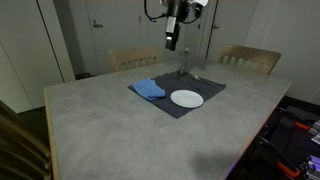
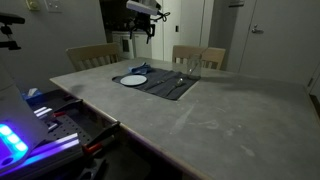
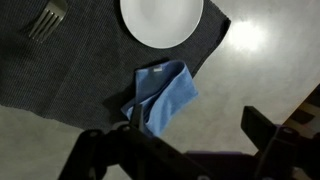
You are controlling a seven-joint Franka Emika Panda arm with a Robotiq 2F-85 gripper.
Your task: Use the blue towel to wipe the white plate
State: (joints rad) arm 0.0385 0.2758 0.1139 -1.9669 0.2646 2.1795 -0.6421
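The robot's gripper will next move to the blue towel's outer fold [image 1: 153,91] [image 3: 179,90], on the towel's side away from the fork, and close there.
A crumpled blue towel [image 1: 148,89] lies on the near-left corner of a dark grey placemat [image 1: 205,85], next to a round white plate [image 1: 187,98]. Both also show in an exterior view, the towel [image 2: 138,69] behind the plate [image 2: 133,80]. In the wrist view the towel [image 3: 163,97] lies below the plate [image 3: 162,20]. My gripper [image 1: 171,43] hangs high above the mat, well clear of everything. In the wrist view its fingers [image 3: 190,140] are spread apart with nothing between them.
A fork [image 3: 46,18] lies on the placemat beside the plate. Two wooden chairs [image 1: 250,58] stand at the far side of the grey table [image 1: 120,130]. Cluttered equipment with coloured lights [image 2: 20,135] sits off the table's edge.
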